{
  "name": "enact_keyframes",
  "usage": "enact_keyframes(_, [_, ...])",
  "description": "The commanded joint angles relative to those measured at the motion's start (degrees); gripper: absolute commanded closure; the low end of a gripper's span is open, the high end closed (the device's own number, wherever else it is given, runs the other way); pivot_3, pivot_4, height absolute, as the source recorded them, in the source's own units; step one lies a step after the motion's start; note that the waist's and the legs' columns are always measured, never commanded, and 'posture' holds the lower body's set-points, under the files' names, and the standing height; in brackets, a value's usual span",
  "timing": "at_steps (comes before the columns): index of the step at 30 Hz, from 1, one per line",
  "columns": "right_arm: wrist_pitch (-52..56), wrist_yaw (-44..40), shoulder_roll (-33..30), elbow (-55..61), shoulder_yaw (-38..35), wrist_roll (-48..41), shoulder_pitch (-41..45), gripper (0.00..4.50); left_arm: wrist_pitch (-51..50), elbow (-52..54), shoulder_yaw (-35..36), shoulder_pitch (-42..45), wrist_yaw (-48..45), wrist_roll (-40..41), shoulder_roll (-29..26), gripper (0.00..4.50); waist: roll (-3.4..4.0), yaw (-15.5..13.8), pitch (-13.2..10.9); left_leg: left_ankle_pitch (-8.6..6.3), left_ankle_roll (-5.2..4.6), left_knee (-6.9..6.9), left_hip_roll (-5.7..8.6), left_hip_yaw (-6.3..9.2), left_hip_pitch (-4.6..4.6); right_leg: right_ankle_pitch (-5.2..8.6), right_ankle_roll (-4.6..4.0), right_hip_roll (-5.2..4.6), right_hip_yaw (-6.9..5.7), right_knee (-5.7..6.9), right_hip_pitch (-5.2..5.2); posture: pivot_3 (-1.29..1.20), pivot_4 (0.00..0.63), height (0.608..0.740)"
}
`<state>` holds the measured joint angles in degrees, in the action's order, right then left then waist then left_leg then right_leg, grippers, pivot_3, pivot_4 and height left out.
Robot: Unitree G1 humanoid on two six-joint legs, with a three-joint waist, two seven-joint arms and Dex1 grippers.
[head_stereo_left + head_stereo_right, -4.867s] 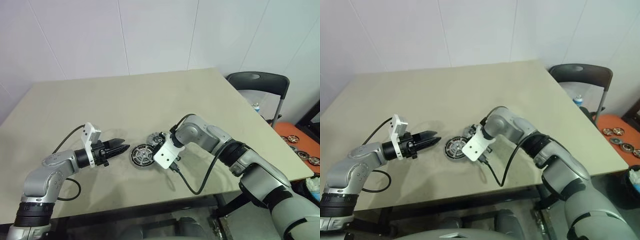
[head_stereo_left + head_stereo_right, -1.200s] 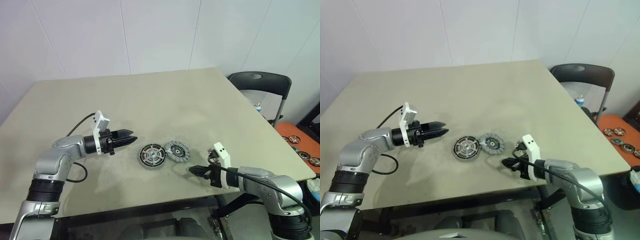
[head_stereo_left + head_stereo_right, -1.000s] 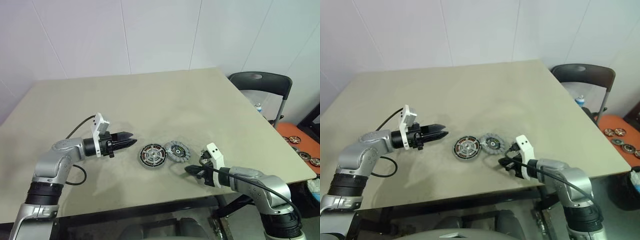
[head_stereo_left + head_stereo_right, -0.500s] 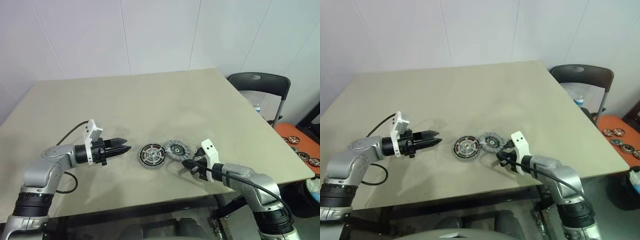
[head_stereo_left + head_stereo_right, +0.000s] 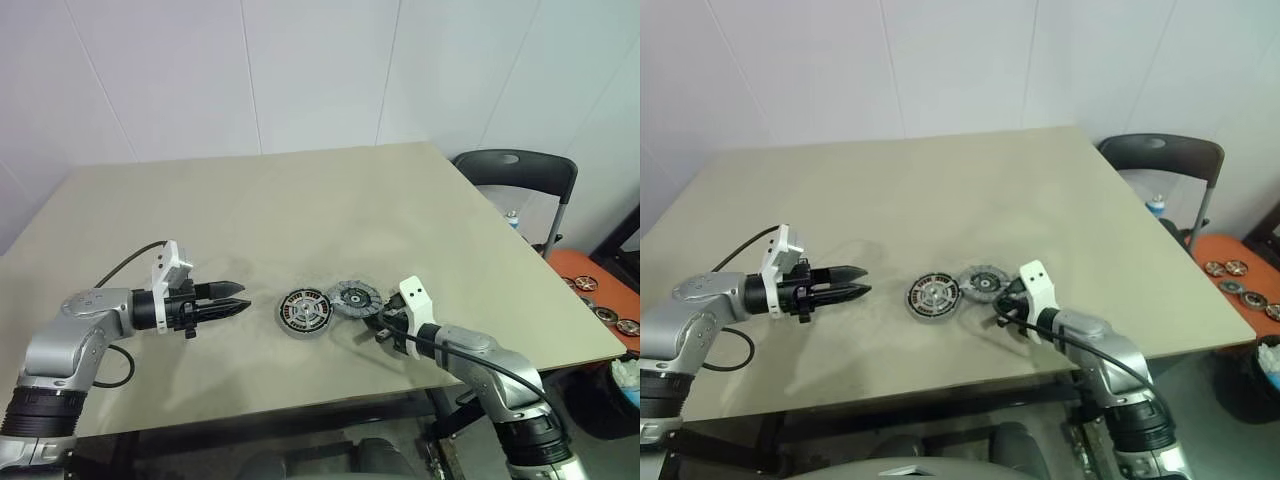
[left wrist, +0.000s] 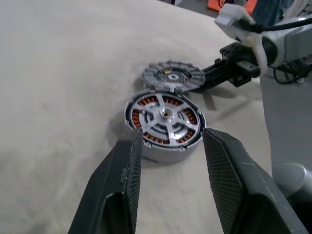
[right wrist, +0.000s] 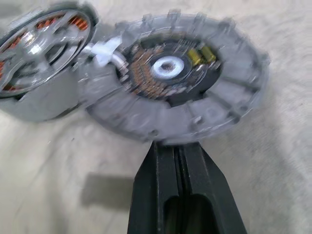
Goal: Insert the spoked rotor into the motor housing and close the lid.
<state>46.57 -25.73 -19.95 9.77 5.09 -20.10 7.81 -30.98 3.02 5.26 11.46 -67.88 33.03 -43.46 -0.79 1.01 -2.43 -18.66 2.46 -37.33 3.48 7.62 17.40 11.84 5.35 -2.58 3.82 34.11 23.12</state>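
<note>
Next, my right gripper will tip the grey lid over onto the spoked rotor in the motor housing [image 5: 304, 306] [image 7: 38, 48].
The motor housing [image 5: 305, 311] lies flat on the table, copper windings showing round a silver centre. The spoked rotor [image 6: 173, 127] sits inside it, its silvery spokes over the windings. The grey lid [image 5: 356, 297] rests just right of the housing, tilted, with its rim against the housing's edge. My right gripper [image 5: 372, 322] is shut, and its tips [image 7: 174, 145] touch the lid's near rim. My left gripper [image 5: 235, 300] stands open to the left of the housing, apart from it. Both fingers [image 6: 127, 165] point at the housing with nothing between them.
The beige table [image 5: 300, 200] has its front edge close below the parts. A black chair [image 5: 520, 170] stands off the table's right side. An orange tray [image 5: 600, 290] with several round parts lies on the floor at far right.
My right gripper has come left and slightly back, to the lid's rim, and has shut. My left arm has drawn back to the left, away from the housing. The lid has hardly shifted from its place right of the housing.
</note>
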Motion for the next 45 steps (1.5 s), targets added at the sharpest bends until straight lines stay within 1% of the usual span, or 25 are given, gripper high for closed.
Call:
enact_keyframes(1, [-4.87, 6.72, 3.45, -4.57, -4.87, 2.43, 2.43, 4.48, 0.45, 0.98, -0.07, 1.17, 0.46, -0.01, 0.55, 2.41, 0.05, 0.1, -0.03, 0.0, 0.0, -0.01, -0.02, -0.03, 0.0, 0.0, 0.0, 0.0, 0.0, 0.01, -0.01, 0.0, 0.0, 0.74])
enact_keyframes(3, [-7.28, 8.74, 5.23, -5.42, -5.61, 3.15, 3.25, 4.48, 0.22, 1.16, -0.06, 1.18, 0.67, 0.14, 0.77, 2.41, 0.09, 0.12, -0.05, 0.0, 0.0, -0.01, -0.02, -0.03, -0.02, 0.0, 0.0, 0.0, 0.0, 0.04, 0.03, 0.0, 0.0, 0.74])
enact_keyframes(5, [-8.78, 8.88, 6.13, -5.43, -4.78, 3.67, 3.71, 4.48, -0.01, 1.47, -0.16, 1.1, 0.74, 0.26, 0.82, 2.41, 0.13, -0.02, -0.08, 0.01, 0.0, 0.0, -0.01, -0.01, 0.02, -0.02, 0.0, 0.01, 0.0, 0.05, 0.25, 0.0, 0.0, 0.74])
enact_keyframes(7, [-9.4, 7.96, 6.34, -5.16, -3.43, 3.93, 3.9, 4.48, -0.15, 1.56, -0.26, 1.09, 0.79, 0.29, 0.82, 2.41, 0.13, -0.01, -0.08, 0.0, -0.01, 0.13, -0.01, -0.01, 0.07, -0.13, 0.16, -0.01, 0.0, 0.03, 0.34, 0.0, 0.0, 0.74])
enact_keyframes(11, [-9.86, 8.31, 6.82, -6.0, -2.62, 5.1, 4.4, 4.48, -0.52, 1.59, -0.33, 1.26, 0.91, 0.4, 0.81, 2.41, 0.17, 0.12, -0.11, -0.08, -0.14, 0.29, -0.03, -0.01, 0.18, -0.2, 0.11, -0.01, 0.0, 0.03, 0.56, 0.0, 0.0, 0.74])
enact_keyframes(17, [-6.78, 6.12, 7.62, -3.73, -2.32, 3.08, 7.21, 4.48, -1.23, 1.65, 0.14, 1.09, 1.44, 0.51, 0.7, 2.41, 0.2, 0.19, -0.13, -0.1, -0.16, 0.27, -0.03, -0.05, 0.18, -0.12, 0.21, 0.0, 0.03, 0.02, 0.56, 0.0, 0.0, 0.74])
enact_keyframes(20, [-2.52, 4.65, 8.24, -1.7, -4.26, -0.8, 10.11, 4.48, -1.37, 1.74, 0.25, 0.98, 1.63, 0.59, 0.65, 2.41, 0.25, 0.36, -0.16, -0.1, -0.16, 0.27, -0.06, -0.06, 0.16, -0.12, 0.21, 0.03, 0.03, 0.03, 0.56, 0.0, 0.0, 0.74])
enact_keyframes(25, [4.81, -0.72, 6.33, 2.91, -3.96, -6.72, 16.03, 4.48, -1.67, 2.19, 0.11, 0.9, 2.4, 0.78, 1.04, 2.41, 0.28, 1.03, -0.18, -0.1, -0.17, 0.28, -0.13, -0.02, 0.15, -0.13, 0.21, 0.09, 0.01, 0.06, 0.57, 0.0, 0.0, 0.74])
enact_keyframes(30, [6.29, -3.93, 3.55, 3.95, 0.34, -6.13, 20.17, 4.48, -1.83, 2.09, 0.05, 1.27, 2.9, 0.68, 1.41, 2.41, 0.27, 1.08, -0.17, -0.1, -0.17, 0.27, -0.05, -0.01, 0.2, -0.13, 0.21, -0.01, 0.0, -0.03, 0.55, 0.0, 0.0, 0.74])
enact_keyframes(37, [2.59, -8.51, 0.67, -1.53, 5.53, -2.57, 24.28, 4.48, -1.56, 2.34, 0.58, 0.55, 3.59, 0.72, 1.92, 2.41, 0.28, 1.29, -0.17, -0.11, -0.18, 0.26, -0.05, -0.02, 0.22, -0.13, 0.21, 0.0, 0.0, -0.02, 0.57, 0.0, 0.0, 0.74])
enact_keyframes(41, [0.38, -11.4, 1.56, -4.51, 8.03, -1.59, 26.95, 4.48, -1.43, 2.69, 1.18, -0.15, 4.0, 0.75, 1.83, 2.41, 0.28, 1.53, -0.17, -0.11, -0.18, 0.27, -0.06, -0.03, 0.21, -0.13, 0.22, 0.0, 0.0, -0.02, 0.58, 0.0, 0.0, 0.74])
enact_keyframes(45, [-4.96, -13.29, 3.66, -10.42, 12.38, 2.32, 29.6, 4.48, -1.45, 3.06, 1.53, -0.45, 4.77, 0.83, 1.97, 2.41, 0.27, 1.53, -0.17, -0.11, -0.18, 0.28, -0.07, -0.01, 0.23, -0.17, 0.17, 0.01, 0.0, -0.01, 0.61, 0.0, 0.0, 0.74])
